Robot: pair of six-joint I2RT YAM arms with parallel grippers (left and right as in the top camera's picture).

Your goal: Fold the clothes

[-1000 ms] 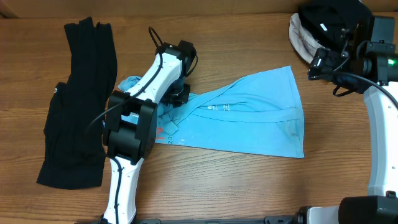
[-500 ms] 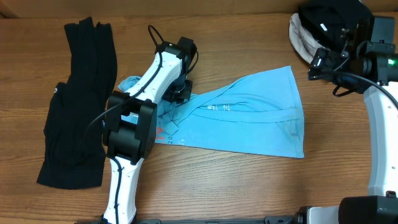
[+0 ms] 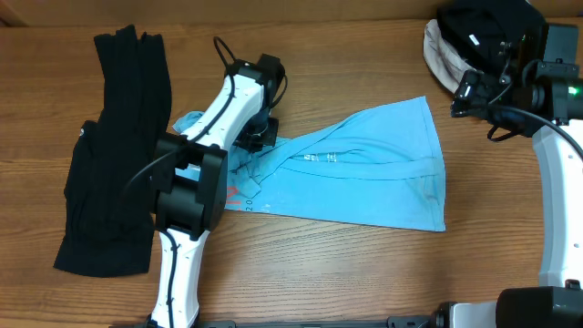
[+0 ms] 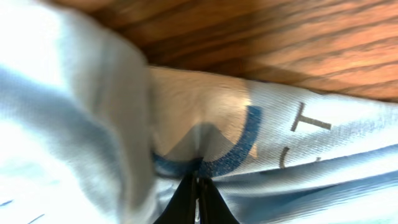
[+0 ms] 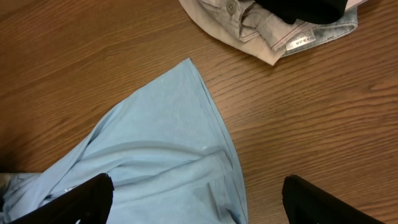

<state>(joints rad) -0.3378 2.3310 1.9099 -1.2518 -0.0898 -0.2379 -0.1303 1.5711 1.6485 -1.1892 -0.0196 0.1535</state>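
My right gripper is about to close on the far hem corner (image 3: 424, 100) (image 5: 188, 61) of the light blue T-shirt, the corner nearest the heap of clothes.
The light blue T-shirt (image 3: 383, 173) lies crumpled across the middle of the table, its hem to the right and its bunched collar end to the left. My left gripper (image 3: 263, 135) is down on that bunched end. In the left wrist view the gripper (image 4: 199, 182) is shut on a fold of the shirt (image 4: 323, 168), just below a pale patch with a dark blue arc (image 4: 239, 149). My right gripper (image 3: 466, 91) hovers at the back right above the shirt's far corner. It is open (image 5: 198, 183), with nothing between its fingers and the shirt (image 5: 155, 143) below.
A long black garment (image 3: 114, 155) lies along the left side of the table. A heap of clothes sits at the back right, with a black piece (image 3: 478, 27) on a pale, labelled garment (image 5: 267, 28). Bare wood shows in front of the shirt.
The left gripper has closed the last of its gap onto the shirt fabric and its wrist has shifted slightly left. The right arm has stayed put.
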